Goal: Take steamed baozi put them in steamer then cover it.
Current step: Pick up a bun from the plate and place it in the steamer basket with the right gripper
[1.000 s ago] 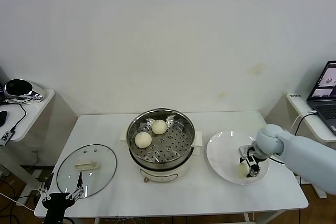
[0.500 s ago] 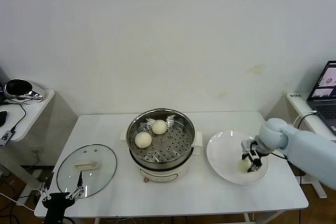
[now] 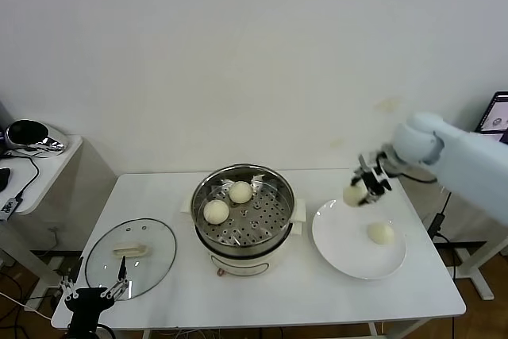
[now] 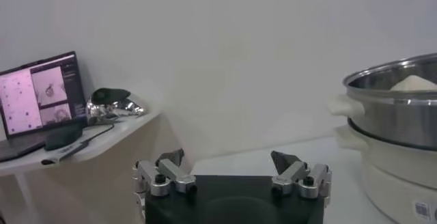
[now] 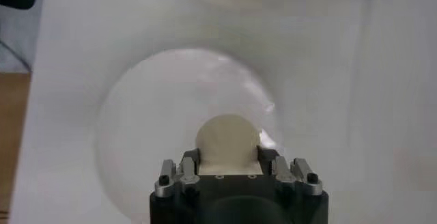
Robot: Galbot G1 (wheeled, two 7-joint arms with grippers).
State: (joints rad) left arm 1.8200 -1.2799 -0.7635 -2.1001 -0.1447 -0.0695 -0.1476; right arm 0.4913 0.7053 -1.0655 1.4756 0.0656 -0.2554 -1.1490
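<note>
Next, my right gripper sets the baozi down and releases it on the front part of the steamer's perforated tray (image 3: 242,231), close to the two baozi.
The steel steamer (image 3: 243,210) stands mid-table on its white base, with two baozi (image 3: 216,211) (image 3: 240,191) on its perforated tray. My right gripper (image 3: 363,186) is shut on a third baozi (image 3: 352,194) and holds it in the air above the far left rim of the white plate (image 3: 337,240). In the right wrist view the baozi (image 5: 227,138) sits between the fingers, with the plate (image 5: 143,109) below. A fourth baozi (image 3: 381,233) lies on the plate. My left gripper (image 3: 94,295) is open and parked at the table's front left edge, near the glass lid (image 3: 131,257).
The steamer (image 4: 399,116) also shows at the side of the left wrist view. A side table with a dark device (image 3: 30,136) stands at the far left. A laptop (image 3: 495,111) sits at the right edge.
My right gripper has lifted a baozi off the plate and moved it up and toward the plate's far left rim. The fourth baozi now shows uncovered on the plate.
</note>
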